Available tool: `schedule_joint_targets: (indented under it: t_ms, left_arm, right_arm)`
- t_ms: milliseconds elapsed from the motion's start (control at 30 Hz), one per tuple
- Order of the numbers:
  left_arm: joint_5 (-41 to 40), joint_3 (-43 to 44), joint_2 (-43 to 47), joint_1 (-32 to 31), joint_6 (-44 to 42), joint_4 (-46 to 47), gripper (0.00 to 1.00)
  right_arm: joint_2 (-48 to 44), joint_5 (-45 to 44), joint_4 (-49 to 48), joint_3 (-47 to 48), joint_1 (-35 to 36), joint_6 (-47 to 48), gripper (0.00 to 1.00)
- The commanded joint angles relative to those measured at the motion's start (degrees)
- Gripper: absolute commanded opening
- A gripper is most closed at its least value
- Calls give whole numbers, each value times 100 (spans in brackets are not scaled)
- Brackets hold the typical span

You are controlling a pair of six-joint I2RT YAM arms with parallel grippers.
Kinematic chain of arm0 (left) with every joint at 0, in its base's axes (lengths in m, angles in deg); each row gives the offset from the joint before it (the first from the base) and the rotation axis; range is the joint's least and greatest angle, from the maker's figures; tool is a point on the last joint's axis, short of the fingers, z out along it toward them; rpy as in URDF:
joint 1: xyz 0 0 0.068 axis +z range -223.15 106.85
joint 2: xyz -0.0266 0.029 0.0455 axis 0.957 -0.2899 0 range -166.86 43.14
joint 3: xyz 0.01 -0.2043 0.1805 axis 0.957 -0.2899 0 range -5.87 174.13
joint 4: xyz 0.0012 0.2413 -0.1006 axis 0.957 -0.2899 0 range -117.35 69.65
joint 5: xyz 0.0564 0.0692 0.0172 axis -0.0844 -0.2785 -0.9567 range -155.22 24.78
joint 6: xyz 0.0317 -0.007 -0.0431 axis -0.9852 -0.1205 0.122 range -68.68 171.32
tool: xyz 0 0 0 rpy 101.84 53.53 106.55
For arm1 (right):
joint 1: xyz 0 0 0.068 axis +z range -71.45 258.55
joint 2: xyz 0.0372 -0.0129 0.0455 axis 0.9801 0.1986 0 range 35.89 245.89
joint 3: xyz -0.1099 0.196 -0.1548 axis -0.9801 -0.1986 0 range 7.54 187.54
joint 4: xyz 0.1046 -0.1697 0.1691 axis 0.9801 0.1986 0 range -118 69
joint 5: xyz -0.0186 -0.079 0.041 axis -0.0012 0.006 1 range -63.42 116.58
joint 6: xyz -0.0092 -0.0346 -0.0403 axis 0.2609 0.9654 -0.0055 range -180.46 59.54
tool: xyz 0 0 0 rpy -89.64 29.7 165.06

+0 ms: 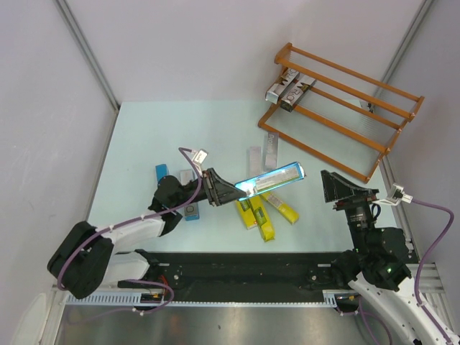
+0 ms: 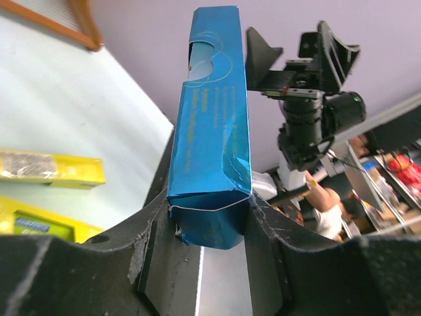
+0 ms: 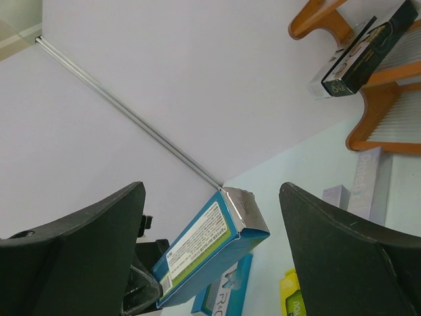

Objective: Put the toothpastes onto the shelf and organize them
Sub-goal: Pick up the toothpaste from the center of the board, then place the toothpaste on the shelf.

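The robot's left gripper needs to release the blue toothpaste carton, which is held above the table now, on the shelf's lower level (image 1: 281, 115) below the cartons on the upper rails.
My left gripper (image 1: 227, 190) (image 2: 210, 220) is shut on one end of a blue toothpaste carton (image 1: 272, 180) (image 2: 214, 118) (image 3: 204, 247), which is held above the table and points right. Just beyond the carton's free end, my right gripper (image 1: 332, 183) (image 3: 212, 191) stands open with its fingers wide apart and touching nothing. The orange-brown shelf (image 1: 359, 118) (image 3: 378, 82) stands at the far right, with two cartons (image 1: 291, 90) (image 3: 362, 52) lying on its rails. Three yellow cartons (image 1: 262, 214), two silver ones (image 1: 271, 145) and two blue ones (image 1: 190, 208) lie on the table.
The white table (image 1: 144, 144) is bounded by grey walls on the left and at the back. A metal rail (image 1: 230, 277) runs along the near edge between the arm bases. Cables trail from both wrists.
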Motion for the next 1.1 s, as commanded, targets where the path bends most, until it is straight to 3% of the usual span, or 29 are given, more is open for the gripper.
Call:
schedule_joint_targets:
  t_ms: [0,267,467,700,867,967,1067]
  left_arm:
    - [-219,-205,513,270,-397,-442,34]
    - [-334,-268,830,455,-467,-979,32]
    - [-422,-30,558,472,-669,-1515,26]
    - [-10,399,-531,525,-432,-1093,26]
    - [466,1155,-1744,534,-310,-1042,12]
    - [484,1498,-2289,551,-125,-585,15]
    - [440,2147,-2806,578,-160,-846,18]
  right_arm:
    - [52,-227,28,244,-6,-75,89]
    - [52,-280,98,253,-6,-119,89]
    - [78,-323,142,253,-6,-119,89]
    - [87,-402,168,244,-14,-93,89]
    - [87,-473,204,253,-6,-49,89]
    - [96,-490,203,244,-6,-58,89]
    - [70,-499,195,244,-23,-31,89]
